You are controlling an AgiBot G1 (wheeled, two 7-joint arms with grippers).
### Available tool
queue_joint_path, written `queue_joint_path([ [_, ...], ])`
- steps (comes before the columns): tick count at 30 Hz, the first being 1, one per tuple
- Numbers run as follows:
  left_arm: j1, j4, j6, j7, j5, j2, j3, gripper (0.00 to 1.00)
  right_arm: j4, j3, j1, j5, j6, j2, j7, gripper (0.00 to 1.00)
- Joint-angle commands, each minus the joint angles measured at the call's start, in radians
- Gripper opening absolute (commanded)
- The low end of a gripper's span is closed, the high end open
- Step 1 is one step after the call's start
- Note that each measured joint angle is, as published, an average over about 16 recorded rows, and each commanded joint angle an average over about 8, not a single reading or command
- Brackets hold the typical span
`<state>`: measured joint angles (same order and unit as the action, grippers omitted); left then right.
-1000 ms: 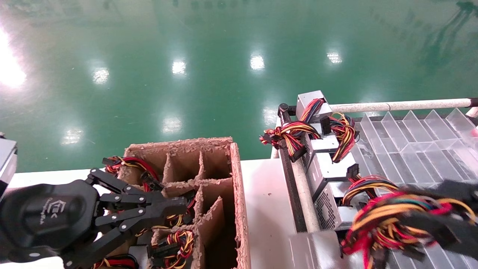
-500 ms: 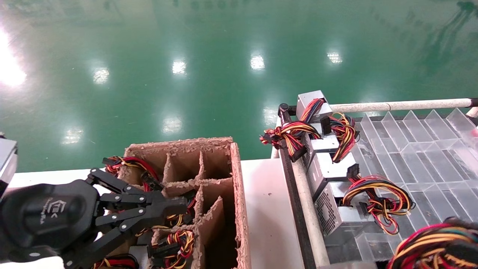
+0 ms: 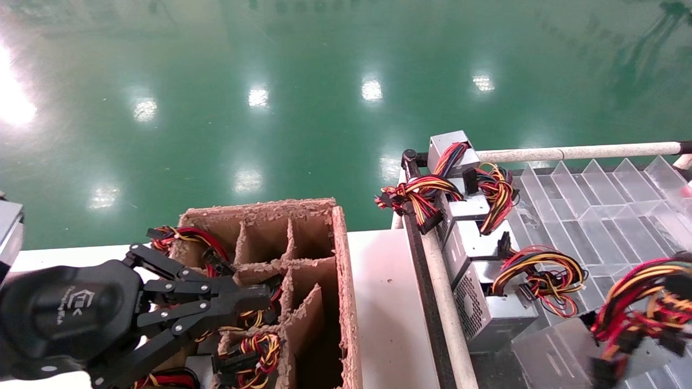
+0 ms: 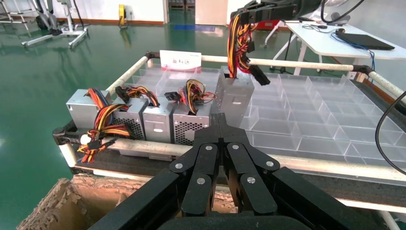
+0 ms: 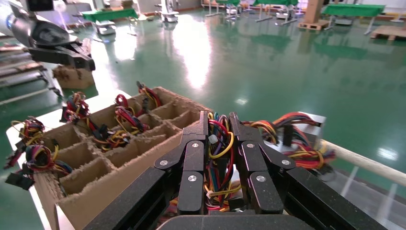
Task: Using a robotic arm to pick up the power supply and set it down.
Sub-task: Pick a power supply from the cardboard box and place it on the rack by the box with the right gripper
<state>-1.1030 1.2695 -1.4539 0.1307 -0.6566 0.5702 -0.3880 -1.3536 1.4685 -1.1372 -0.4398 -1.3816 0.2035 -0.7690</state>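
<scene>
Next, I release the power supply with my right gripper in the tray slot at the near end of the row [image 3: 510, 361].
My right gripper [image 5: 219, 117] is shut on the red-yellow-black wire bundle [image 5: 216, 143] of a power supply. In the left wrist view that gripper [image 4: 253, 12] holds the bundle from above. The silver box [image 4: 234, 93] hangs below it, at the end of a row of like units [image 4: 158, 120] in the clear tray. In the head view the held bundle [image 3: 643, 302] and box [image 3: 551, 351] are at the lower right. Whether the box touches the tray I cannot tell. My left gripper [image 3: 265, 294] is shut and empty over the cardboard box.
A divided cardboard box [image 3: 340, 292] holds more wired units at the lower left. The clear compartment tray [image 3: 605, 210] has a white rail [image 3: 584, 152] at its far edge and another along its left side. Green floor lies beyond.
The held power supply and its wires have moved right, away from the white table strip and over the clear tray, ending beside the row. The left arm has stayed still.
</scene>
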Motion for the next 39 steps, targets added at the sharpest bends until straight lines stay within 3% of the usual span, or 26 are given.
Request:
queue_joint_path([
  [1, 0.000, 0.000, 0.000, 0.000, 0.000, 0.000, 0.000, 0.00, 0.000, 0.009, 0.002, -0.001, 0.004, -0.019, -0.012, 0.00],
  [24, 0.000, 0.000, 0.000, 0.000, 0.000, 0.000, 0.000, 0.00, 0.009, -0.040, -0.009, 0.064, 0.104, -0.124, 0.044, 0.00],
  [33, 0.000, 0.000, 0.000, 0.000, 0.000, 0.000, 0.000, 0.00, 0.016, -0.034, 0.002, 0.093, 0.190, -0.147, 0.051, 0.00],
  [34, 0.000, 0.000, 0.000, 0.000, 0.000, 0.000, 0.000, 0.00, 0.017, -0.034, 0.003, 0.094, 0.199, -0.152, 0.053, 0.06],
  [39, 0.000, 0.000, 0.000, 0.000, 0.000, 0.000, 0.000, 0.00, 0.022, -0.040, -0.002, 0.091, 0.237, -0.172, 0.064, 0.69],
])
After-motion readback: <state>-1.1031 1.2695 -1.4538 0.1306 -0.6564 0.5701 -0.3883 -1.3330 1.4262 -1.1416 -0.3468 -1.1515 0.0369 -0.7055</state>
